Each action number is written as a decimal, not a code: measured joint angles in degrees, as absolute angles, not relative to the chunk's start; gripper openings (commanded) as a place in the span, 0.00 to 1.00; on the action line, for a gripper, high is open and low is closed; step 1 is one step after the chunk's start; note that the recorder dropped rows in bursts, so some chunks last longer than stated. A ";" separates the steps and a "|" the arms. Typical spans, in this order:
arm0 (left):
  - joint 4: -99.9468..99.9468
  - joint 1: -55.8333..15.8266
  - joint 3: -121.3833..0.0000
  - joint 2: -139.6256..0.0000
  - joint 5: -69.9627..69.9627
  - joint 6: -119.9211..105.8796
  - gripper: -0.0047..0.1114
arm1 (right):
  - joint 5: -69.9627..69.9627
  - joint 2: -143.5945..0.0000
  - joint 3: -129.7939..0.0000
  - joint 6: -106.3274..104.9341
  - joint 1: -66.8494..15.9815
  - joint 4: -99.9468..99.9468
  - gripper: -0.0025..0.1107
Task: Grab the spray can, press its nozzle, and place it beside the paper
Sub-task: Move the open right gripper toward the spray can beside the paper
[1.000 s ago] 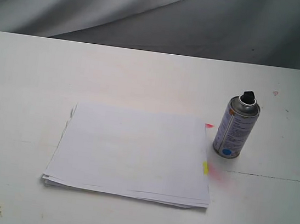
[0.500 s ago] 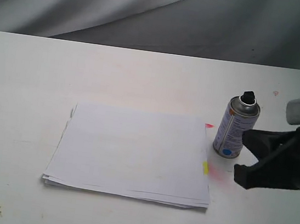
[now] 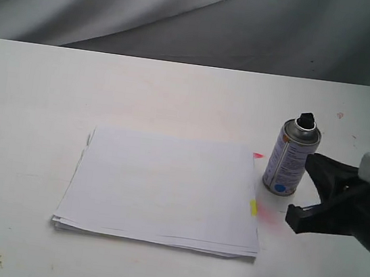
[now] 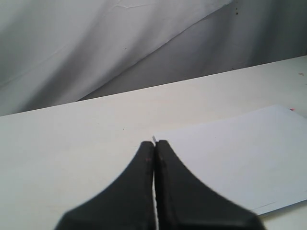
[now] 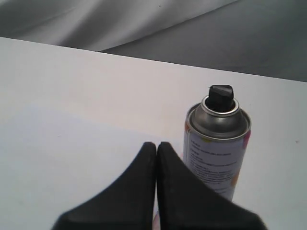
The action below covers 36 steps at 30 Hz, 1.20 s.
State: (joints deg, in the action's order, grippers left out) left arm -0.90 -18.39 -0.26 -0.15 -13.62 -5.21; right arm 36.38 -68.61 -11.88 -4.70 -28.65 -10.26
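Observation:
The spray can has a metal top and a black nozzle. Next, my right gripper closes below them, around the middle of the body [image 3: 289, 158] [image 5: 212, 165] of the spray can.
The spray can [image 3: 291, 159] stands upright on the table, just right of the paper [image 3: 165, 187], with its black nozzle [image 3: 305, 119] on top. My right gripper [image 3: 320, 190] hovers close to the can's right side, apart from it. In the right wrist view its jaws are pressed together with nothing between them [image 5: 156, 146]; the can [image 5: 216, 148] and the nozzle [image 5: 221, 96] sit just beside the fingertips. My left gripper [image 4: 154, 143] is shut and empty, out of the exterior view, with the paper [image 4: 240, 153] beyond it.
The white table [image 3: 177, 96] ends at a grey curtain [image 3: 120, 7] at the back. A pink tab [image 3: 258, 155] and a yellow tab [image 3: 253, 206] stick out of the paper's right edge. A pink stain [image 3: 267, 216] marks the table by the can.
My right gripper has come in from the right edge of the exterior view to just beside the can. The can and the paper have not moved.

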 measured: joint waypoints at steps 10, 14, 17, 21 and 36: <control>-0.90 -18.39 -0.26 -0.15 -13.62 -5.21 0.04 | 46.95 -82.50 -11.78 -9.28 -28.65 -13.45 0.02; -0.90 -18.39 -0.26 -0.15 -13.62 -5.21 0.04 | 50.36 -87.38 -11.78 -8.78 -28.65 -14.13 0.02; -0.90 -18.39 -0.26 -0.15 -13.62 -5.21 0.04 | 52.05 -89.48 -11.78 -7.69 -28.65 -14.52 0.02; -0.90 -18.39 -0.26 -0.15 -13.62 -5.21 0.04 | 53.07 -90.06 -11.78 -6.93 -28.65 -14.52 0.02; -0.90 -18.39 -0.26 -0.15 -13.62 -5.21 0.04 | 52.51 -90.06 -11.78 -6.06 -28.65 -14.52 0.70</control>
